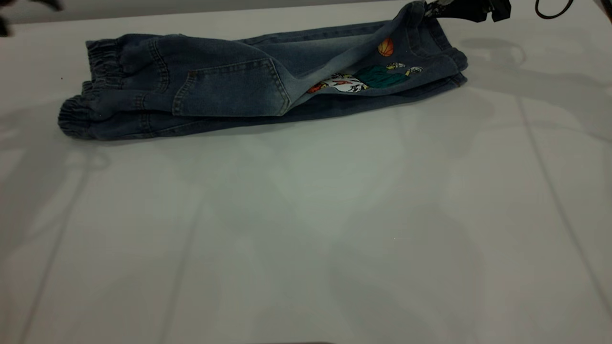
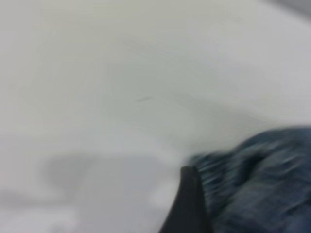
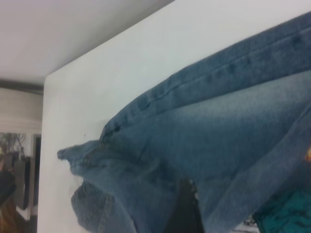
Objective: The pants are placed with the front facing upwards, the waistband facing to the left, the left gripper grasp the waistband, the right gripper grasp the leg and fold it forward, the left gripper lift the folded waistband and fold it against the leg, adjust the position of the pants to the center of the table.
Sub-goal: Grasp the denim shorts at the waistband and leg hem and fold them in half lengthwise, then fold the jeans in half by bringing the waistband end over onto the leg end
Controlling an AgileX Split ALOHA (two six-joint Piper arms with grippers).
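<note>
The blue denim pants have a near-side corner of the ruched waistband (image 1: 71, 124). My left gripper should move there next and close on the pants.
The blue denim pants (image 1: 229, 86) lie folded lengthwise along the far side of the white table (image 1: 306, 229). Their ruched waistband (image 1: 91, 91) rests on the table at the left end. At the right end my right gripper (image 1: 432, 8) is shut on the leg (image 1: 420, 43) and holds its hem up, so the cartoon print with the basketball (image 1: 385, 47) shows. In the right wrist view one black finger (image 3: 187, 211) shows in front of the denim. My left gripper (image 1: 45, 5) hovers at the far left corner, beside the waistband (image 2: 228, 170).
A black cable (image 1: 554, 9) loops at the far right corner. The table's far edge runs just behind the pants. Bare tabletop spreads from the pants to the near edge.
</note>
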